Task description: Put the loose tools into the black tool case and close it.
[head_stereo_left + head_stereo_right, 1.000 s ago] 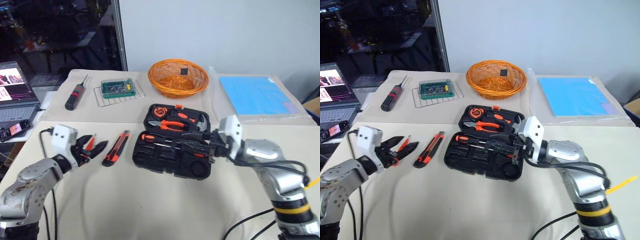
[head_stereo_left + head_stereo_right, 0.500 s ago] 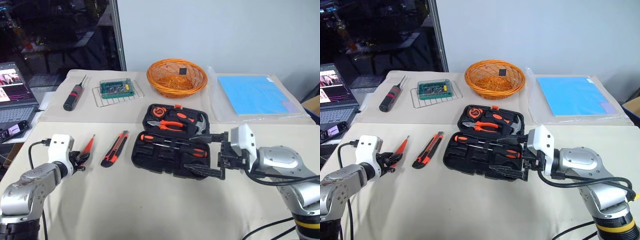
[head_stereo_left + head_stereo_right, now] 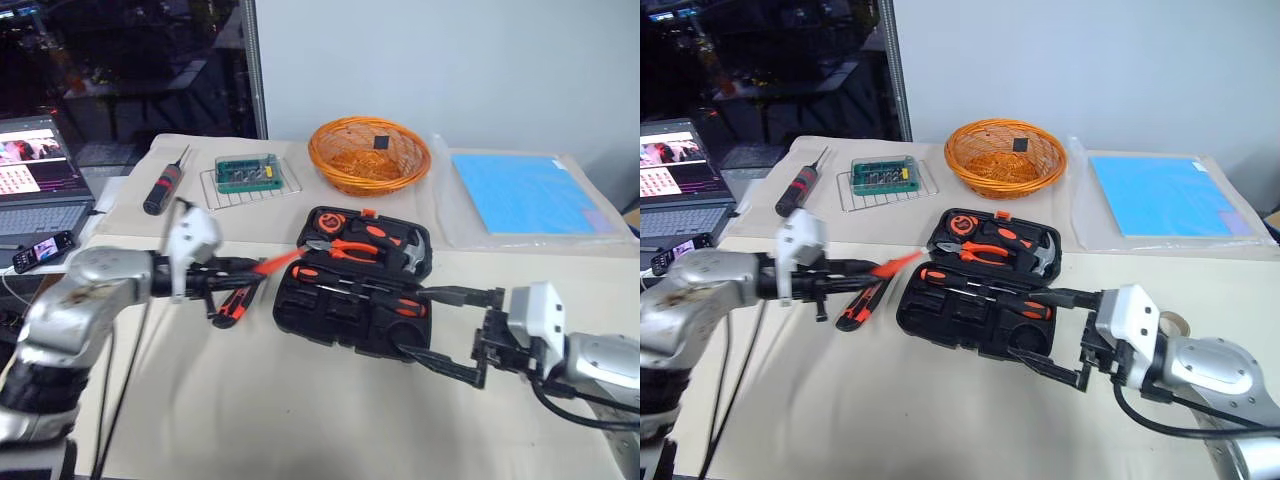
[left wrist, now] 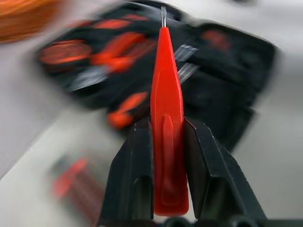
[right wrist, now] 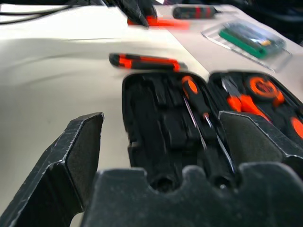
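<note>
The small all-orange screwdriver will go down from my left gripper in the case's near half (image 3: 333,299) (image 4: 203,97), next to the two long screwdrivers.
The black tool case (image 3: 330,312) lies open mid-table, with two long screwdrivers (image 3: 352,283) in its near half. My left gripper (image 3: 228,277) is shut on the small all-orange screwdriver (image 4: 166,85). It holds the screwdriver above the table, tip toward the case's left edge. The orange-black utility knife (image 3: 856,309) lies on the cloth just below that hand. My right gripper (image 3: 412,322) stands open and empty at the case's near right corner. A small greyish roll (image 3: 1177,322) lies behind my right wrist.
Pliers, a hammer and a tape measure sit in the case's far half (image 3: 365,232). Behind the case are an orange basket (image 3: 369,155), a green-topped wire tray (image 3: 248,175), a fat black screwdriver (image 3: 165,188) and a blue sheet (image 3: 525,192). A laptop (image 3: 40,170) stands far left.
My left gripper shut on the orange screwdriver, lifted it off the cloth and swung it right toward the case. My right gripper opened wide and drew back from the case.
</note>
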Controlling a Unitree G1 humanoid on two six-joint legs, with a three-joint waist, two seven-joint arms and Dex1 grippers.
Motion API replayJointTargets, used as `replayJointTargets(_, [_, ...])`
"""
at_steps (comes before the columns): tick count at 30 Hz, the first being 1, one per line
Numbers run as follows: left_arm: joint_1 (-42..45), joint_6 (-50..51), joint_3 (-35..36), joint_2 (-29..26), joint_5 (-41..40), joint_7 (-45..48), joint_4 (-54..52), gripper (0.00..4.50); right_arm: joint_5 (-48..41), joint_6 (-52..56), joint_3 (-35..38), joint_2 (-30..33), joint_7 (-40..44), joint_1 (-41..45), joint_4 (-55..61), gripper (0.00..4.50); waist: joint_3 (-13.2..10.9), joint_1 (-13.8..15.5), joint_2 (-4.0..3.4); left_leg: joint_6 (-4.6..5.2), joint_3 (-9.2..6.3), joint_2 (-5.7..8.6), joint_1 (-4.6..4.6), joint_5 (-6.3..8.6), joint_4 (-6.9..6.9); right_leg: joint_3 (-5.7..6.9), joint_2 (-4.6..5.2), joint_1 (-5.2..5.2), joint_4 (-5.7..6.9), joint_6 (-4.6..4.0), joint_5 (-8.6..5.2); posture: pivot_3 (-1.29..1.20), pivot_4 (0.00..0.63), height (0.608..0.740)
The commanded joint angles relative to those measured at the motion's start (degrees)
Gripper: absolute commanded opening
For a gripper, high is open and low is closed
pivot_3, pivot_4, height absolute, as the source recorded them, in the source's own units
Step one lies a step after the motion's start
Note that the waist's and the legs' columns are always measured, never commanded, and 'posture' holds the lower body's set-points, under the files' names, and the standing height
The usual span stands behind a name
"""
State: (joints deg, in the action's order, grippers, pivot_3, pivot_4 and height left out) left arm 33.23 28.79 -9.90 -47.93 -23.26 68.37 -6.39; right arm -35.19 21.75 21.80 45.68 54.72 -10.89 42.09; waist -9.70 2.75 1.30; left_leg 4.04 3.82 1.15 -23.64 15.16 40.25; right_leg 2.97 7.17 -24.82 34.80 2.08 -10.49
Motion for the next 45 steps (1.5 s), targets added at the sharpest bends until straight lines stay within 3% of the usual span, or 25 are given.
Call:
replayJointTargets(1, [7.81,-8.15,-9.19,4.67,8.75,5.32,8.66,0.44,-2.17,0.95,7.29,0.58,-0.92,-3.87,4.27,4.5,-0.04,-0.48,0.08,0.04,0.03,-0.03,0.0,0.0,0.02,-0.04,-0.06,-0.01,0.0,0.01,0.01,0.0,0.15,0.74])
replayJointTargets(5, [16.13,-17.42,-15.85,12.59,17.83,5.59,23.47,0.44,-3.01,2.27,12.07,-0.05,-3.14,-9.17,8.46,4.5,-0.06,-0.29,0.12,0.15,0.01,-0.07,-0.06,0.03,0.17,-0.1,-0.13,-0.01,0.07,0.08,0.0,0.0,0.15,0.74])
replayJointTargets(11, [20.6,-29.32,-17.53,14.39,23.1,10.86,36.31,0.44,-4.82,3.55,14.54,-0.56,-5.77,-12.97,12.37,4.5,-0.09,-1.5,0.17,0.25,0.06,-0.1,-0.14,0.09,0.17,-0.27,-0.14,-0.2,0.11,0.13,0.03,0.0,0.15,0.74])
replayJointTargets(25, [21.7,-32.27,-18.33,16.55,28.11,15.25,41.39,0.44,-4.41,3.53,13.37,-0.36,-8.36,-14.79,13.25,4.5,-0.06,-1.67,0.16,0.4,0.02,-0.16,-0.1,0.19,0.57,-0.31,-0.09,0.0,0.16,0.7,-0.12,0.0,0.15,0.74])
replayJointTargets(27, [21.77,-27.82,-17.35,17.35,26.57,16.08,39.68,1.44,-4.68,3.6,14.02,-0.4,-8.1,-15.38,13.47,4.5,-0.04,-1.58,0.17,0.42,0.02,-0.15,-0.09,0.2,0.58,-0.32,-0.08,0.02,0.16,0.51,0.0,0.0,0.15,0.74])
replayJointTargets(28, [21.81,-26.42,-16.82,17.6,25.95,16.37,39.07,1.59,-4.73,3.61,14.21,-0.41,-8.01,-15.6,13.56,4.5,-0.04,-1.57,0.17,0.44,0.02,-0.15,-0.09,0.21,0.6,-0.31,-0.08,0.04,0.16,0.39,0.07,0.0,0.15,0.74])
replayJointTargets(31, [22.3,-18.88,-11.88,17.56,20.04,18.33,35.43,2.65,-4.8,3.33,14.86,-0.73,-7.81,-16.45,13.6,4.5,-0.04,-1.59,0.17,0.5,0.02,-0.14,-0.12,0.25,0.61,-0.31,-0.07,0.03,0.13,0.42,0.06,0.0,0.15,0.74])
replayJointTargets(35, [22.69,-3.44,-3.78,17.37,10.05,18.61,30.42,2.65,-4.11,2.62,14.03,-1.06,-7.98,-16.69,13.09,4.5,-0.07,-1.74,0.22,0.51,0.02,-0.13,-0.31,0.25,0.65,-0.31,-0.06,-0.18,0.18,0.44,0.05,0.0,0.15,0.74])
replayJointTargets(36, [22.22,0.11,-1.9,17.39,7.75,17.94,28.93,2.08,-4.06,2.52,13.56,-1.14,-8.16,-16.39,12.95,4.5,-0.07,-1.76,0.21,0.51,0.0,-0.13,-0.39,0.25,0.69,-0.3,-0.07,-0.23,0.2,0.44,0.05,0.0,0.15,0.74])
replayJointTargets(42, [14.22,5.81,3.17,20.57,4.24,7.3,19.02,0.06,-3.66,2.74,11.65,-1.0,-8.73,-14.4,12.23,4.5,-0.06,-1.85,0.19,0.51,-0.02,-0.11,-0.2,0.25,0.74,-0.32,-0.05,-0.01,0.2,0.81,-0.14,0.0,0.15,0.74])
replayJointTargets(45, [8.42,5.17,0.41,21.54,8.16,0.83,16.11,0.06,-3.68,2.97,11.18,-0.63,-8.66,-13.79,11.95,4.5,-0.06,-1.82,0.2,0.52,-0.03,-0.11,0.01,0.26,0.73,-0.35,0.01,0.2,0.19,0.74,-0.09,0.0,0.15,0.74])
